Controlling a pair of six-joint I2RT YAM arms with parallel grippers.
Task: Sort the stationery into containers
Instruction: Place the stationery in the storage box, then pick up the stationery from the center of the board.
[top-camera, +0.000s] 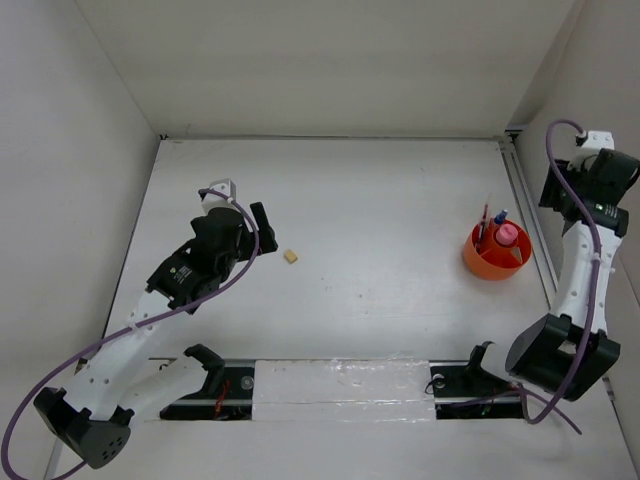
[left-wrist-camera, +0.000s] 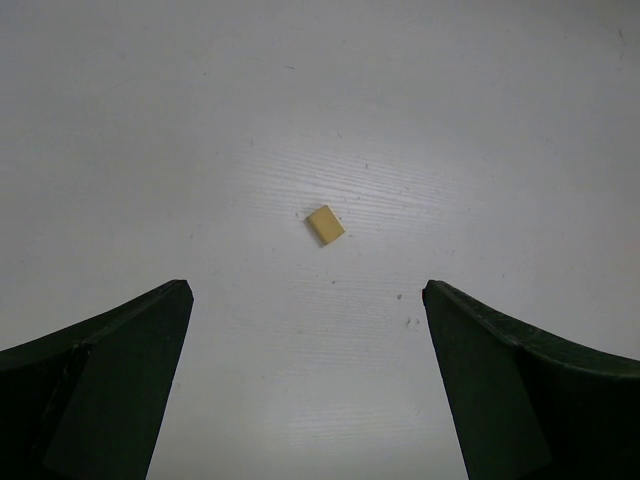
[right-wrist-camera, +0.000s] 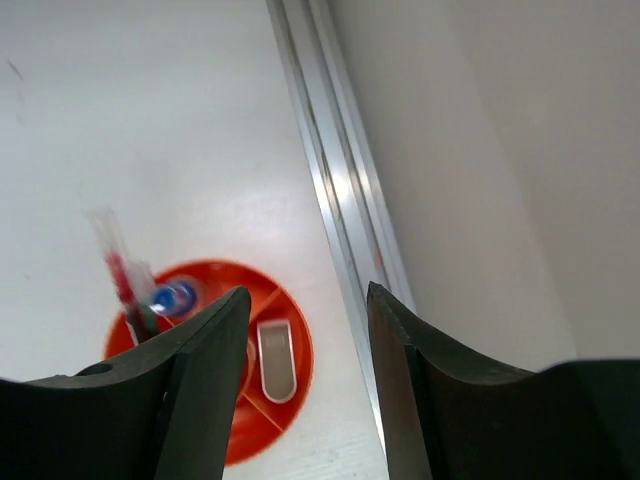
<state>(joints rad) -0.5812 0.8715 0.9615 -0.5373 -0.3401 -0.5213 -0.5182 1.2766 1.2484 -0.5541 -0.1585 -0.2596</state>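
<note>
I move my left gripper to the tan eraser next and close it across the eraser's longer sides (top-camera: 290, 256) (left-wrist-camera: 325, 226), because those fit between its fingers.
A tiny tan eraser cube (top-camera: 291, 257) lies alone on the white table, left of centre. My left gripper (top-camera: 262, 225) hovers just left of it, open and empty; in the left wrist view the cube (left-wrist-camera: 325, 224) sits ahead of the wide-spread gripper (left-wrist-camera: 306, 290). At the right stands the orange-red cup (top-camera: 495, 262), holding a pink-capped tube (top-camera: 508, 235), a blue-capped bottle (top-camera: 499, 216) and a red pen (top-camera: 485, 222). My right gripper (right-wrist-camera: 306, 292) hangs high above the cup's (right-wrist-camera: 290, 330) right rim, jaws apart with nothing between them. A pale rounded piece (right-wrist-camera: 275, 360) lies in one compartment.
A metal rail (top-camera: 528, 215) runs along the table's right edge, close beside the cup, with the white side wall (right-wrist-camera: 500, 150) just beyond it. White walls also close off the back and the left side.
</note>
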